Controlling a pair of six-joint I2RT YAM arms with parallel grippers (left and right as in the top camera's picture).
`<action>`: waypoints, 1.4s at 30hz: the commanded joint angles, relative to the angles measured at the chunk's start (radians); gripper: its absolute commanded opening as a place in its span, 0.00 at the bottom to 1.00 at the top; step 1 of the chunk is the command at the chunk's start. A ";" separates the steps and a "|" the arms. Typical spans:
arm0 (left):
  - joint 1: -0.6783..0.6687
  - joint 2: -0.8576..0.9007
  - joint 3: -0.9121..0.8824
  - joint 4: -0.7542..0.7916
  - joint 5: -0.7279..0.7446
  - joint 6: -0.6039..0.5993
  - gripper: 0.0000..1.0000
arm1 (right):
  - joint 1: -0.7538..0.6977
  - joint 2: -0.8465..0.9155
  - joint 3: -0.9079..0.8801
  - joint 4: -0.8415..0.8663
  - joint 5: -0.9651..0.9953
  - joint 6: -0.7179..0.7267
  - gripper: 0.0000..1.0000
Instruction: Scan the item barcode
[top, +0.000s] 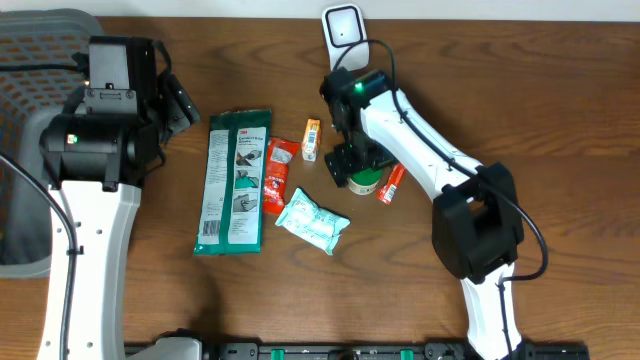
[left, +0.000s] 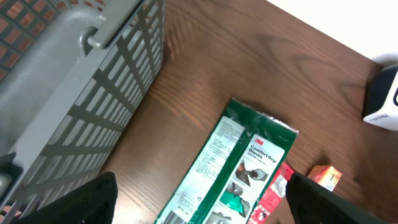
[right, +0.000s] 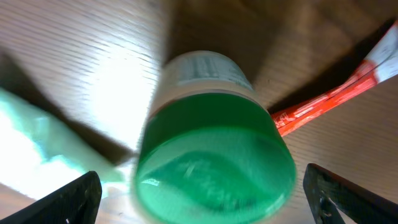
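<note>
The green lid is between my right gripper's open fingers, so next I reach further in and grip the jar's white body (right: 208, 73) before I carry it to the barcode scanner.
A white jar with a green lid (right: 214, 143) sits between the fingers of my right gripper (right: 205, 199). The jaws stand wide, with a gap on each side of the lid, so the gripper is open and holds nothing. From overhead the jar (top: 365, 182) rests on the table just under the right gripper (top: 352, 165). The white barcode scanner (top: 343, 27) stands at the table's far edge. My left gripper (top: 185, 105) hangs open and empty at the left, above the green glove pack (left: 239, 155). Its jaws (left: 199, 205) are wide apart.
The green glove pack (top: 235, 180), a red packet (top: 277, 175), a small orange box (top: 312, 138), a pale green wipes pack (top: 312, 222) and a red tube (top: 391, 184) lie around the middle. A grey basket (left: 62, 93) stands at the far left.
</note>
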 joint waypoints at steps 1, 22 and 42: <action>0.004 0.004 0.017 -0.003 -0.013 0.002 0.87 | -0.013 -0.089 0.097 -0.029 -0.074 0.011 0.99; 0.004 0.004 0.017 -0.003 -0.013 0.002 0.87 | -0.043 -0.173 -0.109 0.074 -0.085 0.143 0.89; 0.004 0.004 0.017 -0.003 -0.013 0.002 0.87 | -0.020 -0.173 -0.509 0.566 -0.080 0.140 0.88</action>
